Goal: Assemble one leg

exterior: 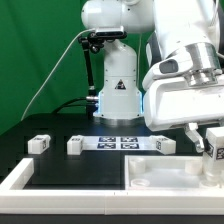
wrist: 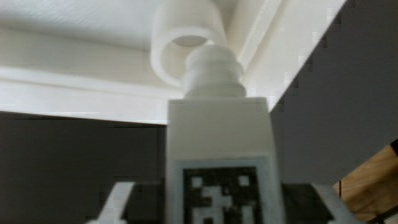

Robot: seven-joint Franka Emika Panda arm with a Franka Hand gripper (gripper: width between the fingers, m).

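The leg, now held over the large white panel, will be let go by my gripper upright in the round socket [exterior: 211, 179] [wrist: 187, 49] near the corner of the large white panel.
My gripper [exterior: 207, 138] is shut on a leg [exterior: 214, 142], a white block with a black-and-white marker, held over the large white panel [exterior: 160, 175] at the exterior view's right. In the wrist view the gripper [wrist: 217, 208] holds the leg [wrist: 217, 120] between its fingers [wrist: 125, 196]. The leg's threaded tip [wrist: 210, 66] points at a round socket [wrist: 178, 40] on the panel [wrist: 71, 70]; I cannot tell whether they touch. Three more legs [exterior: 38, 143] [exterior: 75, 146] [exterior: 163, 145] lie on the black table.
The marker board [exterior: 118, 142] lies in the middle of the table, in front of the arm's base [exterior: 117, 95]. A white raised border [exterior: 25, 178] runs along the front left. A green backdrop stands behind.
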